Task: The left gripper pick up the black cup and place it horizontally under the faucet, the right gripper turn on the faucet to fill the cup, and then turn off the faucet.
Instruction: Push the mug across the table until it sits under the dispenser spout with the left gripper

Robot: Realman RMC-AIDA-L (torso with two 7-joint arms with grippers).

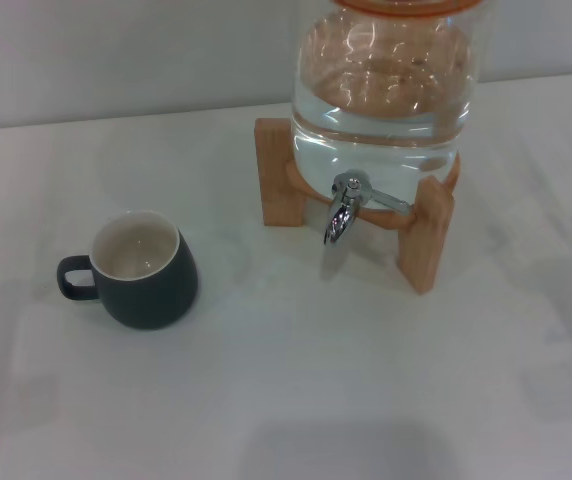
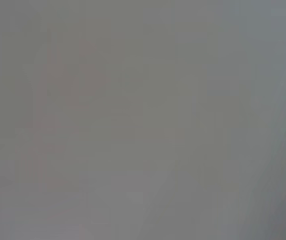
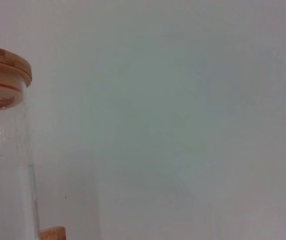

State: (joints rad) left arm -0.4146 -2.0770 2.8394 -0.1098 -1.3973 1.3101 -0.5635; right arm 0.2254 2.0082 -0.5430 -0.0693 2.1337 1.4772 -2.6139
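I will next move my left gripper over to the black cup's loop handle (image 1: 69, 279), and then I will close it there on the handle.
The black cup (image 1: 144, 268) stands upright on the white table at the left in the head view, cream-white inside, its loop handle pointing left. The chrome faucet (image 1: 344, 206) sticks out from the base of the clear glass water jar (image 1: 386, 90), spout pointing down, to the right of the cup and apart from it. Neither gripper shows in any view. The left wrist view shows only a blank grey surface. The right wrist view shows the jar's glass side (image 3: 5, 165) and its wooden lid (image 3: 5, 67).
The jar rests on a wooden stand (image 1: 428, 232) with upright legs on both sides of the faucet. The white table (image 1: 296, 400) stretches in front of the cup and the stand. A pale wall runs behind.
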